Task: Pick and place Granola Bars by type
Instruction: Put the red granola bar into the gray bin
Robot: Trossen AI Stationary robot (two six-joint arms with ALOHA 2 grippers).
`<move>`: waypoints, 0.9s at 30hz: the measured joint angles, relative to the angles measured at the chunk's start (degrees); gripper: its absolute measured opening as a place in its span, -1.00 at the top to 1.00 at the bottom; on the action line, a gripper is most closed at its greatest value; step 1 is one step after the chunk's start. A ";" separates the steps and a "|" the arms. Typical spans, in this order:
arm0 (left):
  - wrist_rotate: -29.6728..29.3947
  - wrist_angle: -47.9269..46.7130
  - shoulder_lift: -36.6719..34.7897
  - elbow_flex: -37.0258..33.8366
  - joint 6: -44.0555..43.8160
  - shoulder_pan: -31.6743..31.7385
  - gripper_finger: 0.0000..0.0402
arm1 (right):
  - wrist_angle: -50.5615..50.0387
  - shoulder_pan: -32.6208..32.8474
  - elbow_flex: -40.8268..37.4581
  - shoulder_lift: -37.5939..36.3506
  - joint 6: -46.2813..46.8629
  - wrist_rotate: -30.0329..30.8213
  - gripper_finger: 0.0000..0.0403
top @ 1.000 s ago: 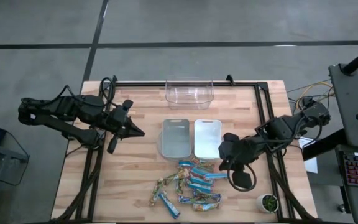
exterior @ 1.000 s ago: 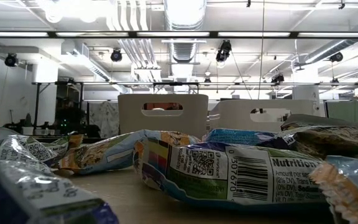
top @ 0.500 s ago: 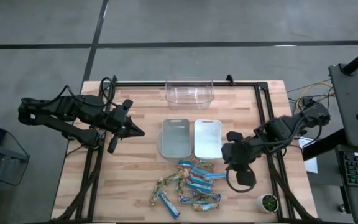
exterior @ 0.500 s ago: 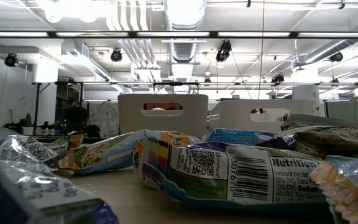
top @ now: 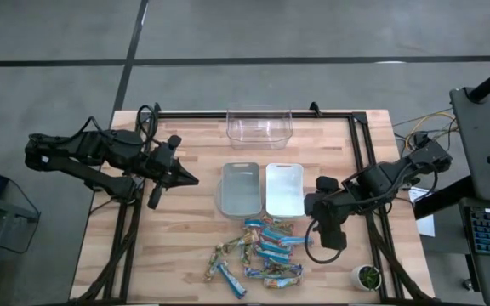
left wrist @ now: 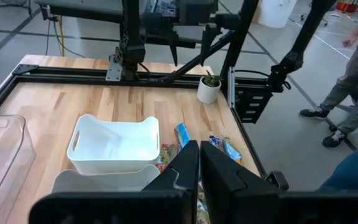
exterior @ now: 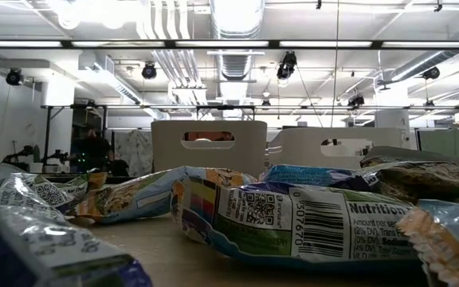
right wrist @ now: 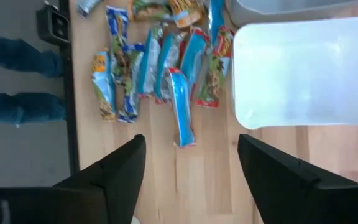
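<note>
Next, my right gripper closes on the loose outer end (top: pixel 307 240) (right wrist: pixel 184 134) of the blue granola bar that pokes out farthest from the pile next to the white bin.
The granola bars (top: pixel 260 251) lie in a loose pile on the wooden table, near its front edge, some blue and some green-gold. In the right wrist view the pile (right wrist: pixel 154 62) lies beyond the fingers, with one blue bar (right wrist: pixel 180 107) nearest. My right gripper (right wrist: pixel 191 168) hangs open above the bare table, pointing steeply down, just right of the pile and the white bin (top: pixel 284 189). My left gripper (top: pixel 191 179) stays shut above the table's left part, holding nothing. The low view shows the bars (exterior: pixel 293 215) close up, lying flat on the table.
A grey bin (top: pixel 240 188) stands against the white bin's left side, and a clear bin (top: pixel 259 124) sits at the far edge. A small potted plant (top: pixel 367 276) stands at the near right corner. A person (left wrist: pixel 353 68) stands beyond the table's front edge.
My right gripper has tipped more steeply downward and sunk a little beside the white bin, and its fingers have spread open. The bars and bins have stayed where they were.
</note>
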 joint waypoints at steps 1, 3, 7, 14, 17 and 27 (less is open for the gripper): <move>-0.20 -0.02 0.00 0.00 -0.09 -0.02 1.00 | -0.01 0.00 -0.54 0.00 -0.02 -0.02 -0.23; -0.67 -0.02 0.00 0.00 -0.09 0.00 1.00 | 0.05 0.31 -1.81 0.00 -0.09 -0.04 -0.23; -0.92 -0.07 0.00 0.00 -0.09 0.00 1.00 | 0.95 1.37 -4.75 0.30 0.00 0.00 -0.21; -1.06 -0.37 0.02 0.00 -0.09 0.00 1.00 | 4.73 3.61 -9.02 4.64 -1.49 0.03 -0.20; -1.06 -0.37 0.02 0.00 -0.08 0.00 1.00 | 6.31 3.93 -9.61 7.14 -2.86 -0.01 -0.22; -1.06 -0.90 0.02 0.00 -0.07 0.00 1.00 | 13.86 4.25 -10.22 14.45 -3.74 0.02 -0.23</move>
